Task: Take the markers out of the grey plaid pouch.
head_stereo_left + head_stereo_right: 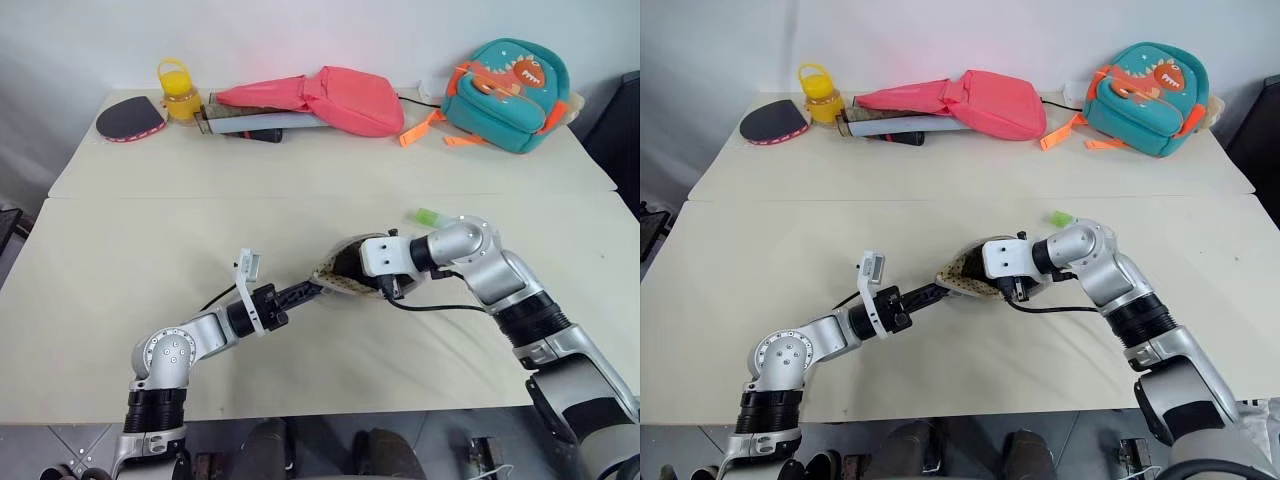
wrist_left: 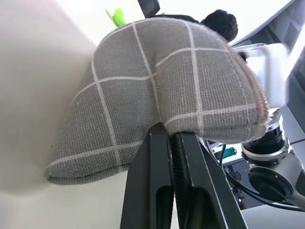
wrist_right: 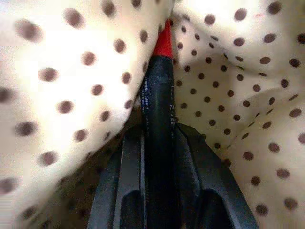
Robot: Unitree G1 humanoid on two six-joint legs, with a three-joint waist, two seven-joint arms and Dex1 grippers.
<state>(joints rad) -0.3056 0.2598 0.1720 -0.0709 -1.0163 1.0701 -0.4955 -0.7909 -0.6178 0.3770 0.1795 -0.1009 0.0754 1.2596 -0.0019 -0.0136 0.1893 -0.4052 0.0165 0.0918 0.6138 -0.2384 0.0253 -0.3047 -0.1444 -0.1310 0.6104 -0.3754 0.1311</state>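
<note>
My right gripper should set the dark red-capped marker down on the table (image 1: 416, 255) just in front of the light green-capped marker.
The grey plaid pouch (image 2: 157, 86) sits mid-table, its mouth lifted so the dotted tan lining (image 1: 335, 283) shows. My left gripper (image 2: 167, 131) is shut on the pouch's edge, reaching in level from the left. My right gripper (image 3: 159, 129) is inside the pouch, and its fingers (image 3: 131, 157) press on both sides of a slim dark marker with a red cap (image 3: 162, 45). A second marker with a light green cap (image 1: 428, 216) lies on the table just behind my right arm.
Along the far edge stand a pink bag (image 1: 345, 98), a teal dinosaur backpack (image 1: 505, 90), a yellow bottle (image 1: 178, 92), a black and red paddle (image 1: 130, 118) and a rolled tube (image 1: 260, 122). A black cable (image 1: 440, 307) trails beside the right wrist.
</note>
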